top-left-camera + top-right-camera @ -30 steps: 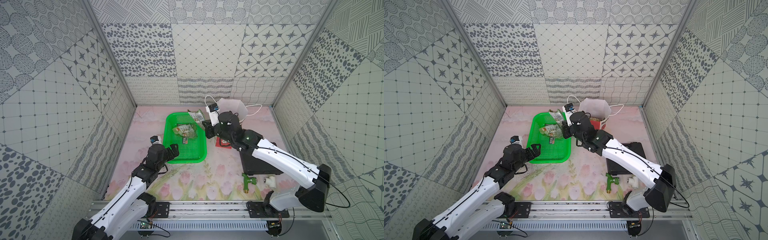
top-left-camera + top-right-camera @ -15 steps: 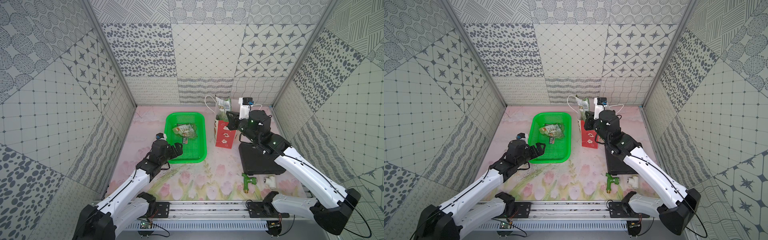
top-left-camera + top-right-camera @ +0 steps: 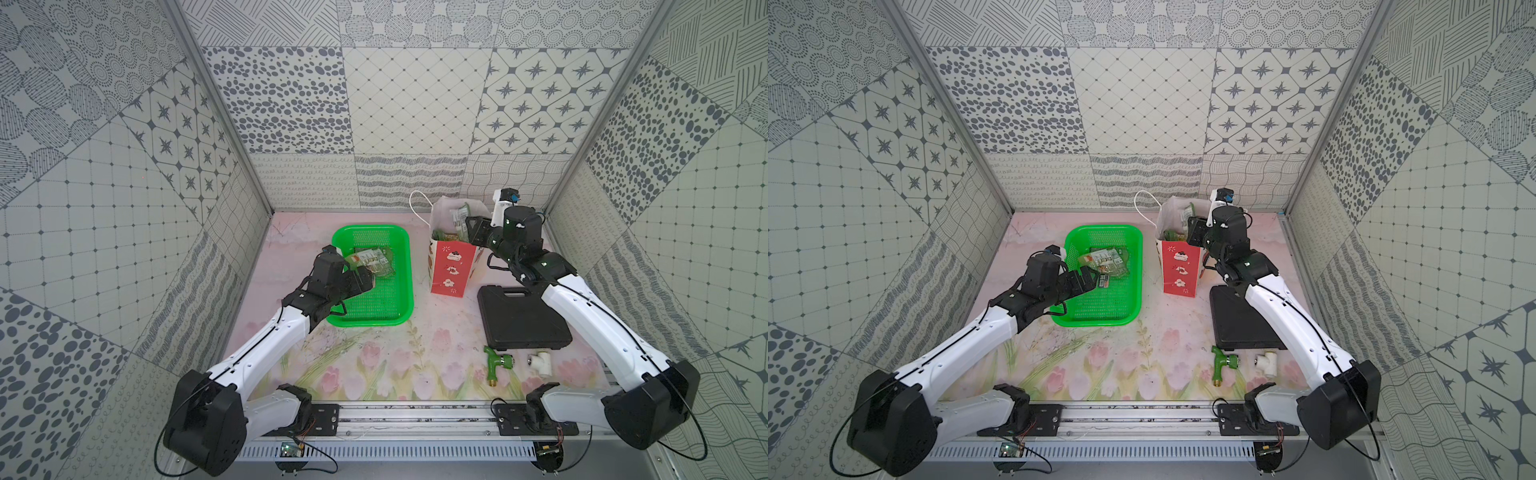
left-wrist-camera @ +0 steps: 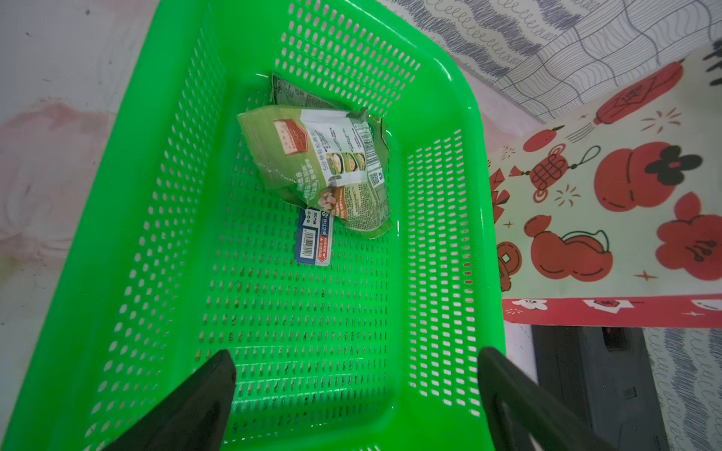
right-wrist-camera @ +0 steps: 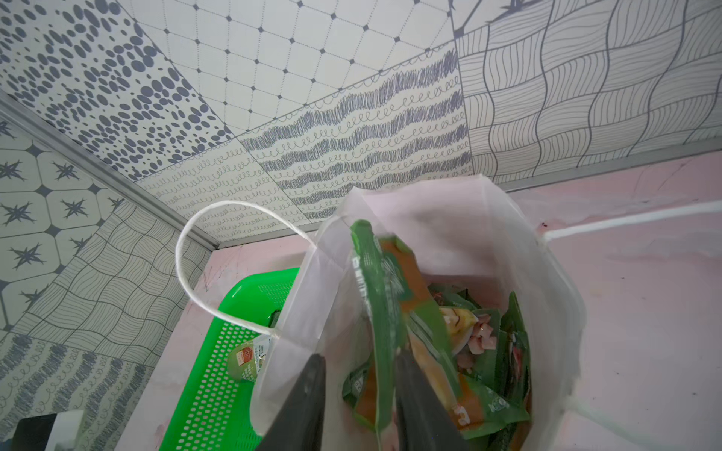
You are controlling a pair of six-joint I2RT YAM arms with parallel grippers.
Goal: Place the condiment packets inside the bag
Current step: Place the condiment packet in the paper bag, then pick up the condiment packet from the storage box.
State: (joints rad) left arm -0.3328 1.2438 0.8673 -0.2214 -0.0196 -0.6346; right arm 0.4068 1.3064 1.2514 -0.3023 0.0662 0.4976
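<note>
My left gripper is to close on the green end (image 3: 354,260) (image 4: 263,144), which is beside the red label, of the upper condiment packet in the green basket.
The red bag (image 3: 451,270) (image 3: 1179,270) stands upright at the back, right of the green basket (image 3: 405,291). My right gripper (image 5: 361,365) (image 3: 469,230) hangs over the bag's mouth, open. A green and orange condiment packet (image 5: 385,296) stands on edge between its fingers, against one finger and clear of the other. More packets (image 5: 480,339) lie inside the bag. Two overlapping packets (image 4: 320,160) (image 3: 372,259) and a small blue and white sachet (image 4: 314,238) lie in the basket's far half. My left gripper (image 4: 353,363) (image 3: 1088,278) is wide open over the basket's near half, holding nothing.
A black plastic case (image 3: 521,320) lies right of the bag, under my right arm. A green tap fitting (image 3: 496,365) and a white pipe tee (image 3: 540,361) lie near the front edge. The bag's white cord handle (image 5: 203,250) loops out toward the basket.
My right arm swung from the basket to above the bag with a packet, and its jaws have parted. My left arm reached forward over the basket.
</note>
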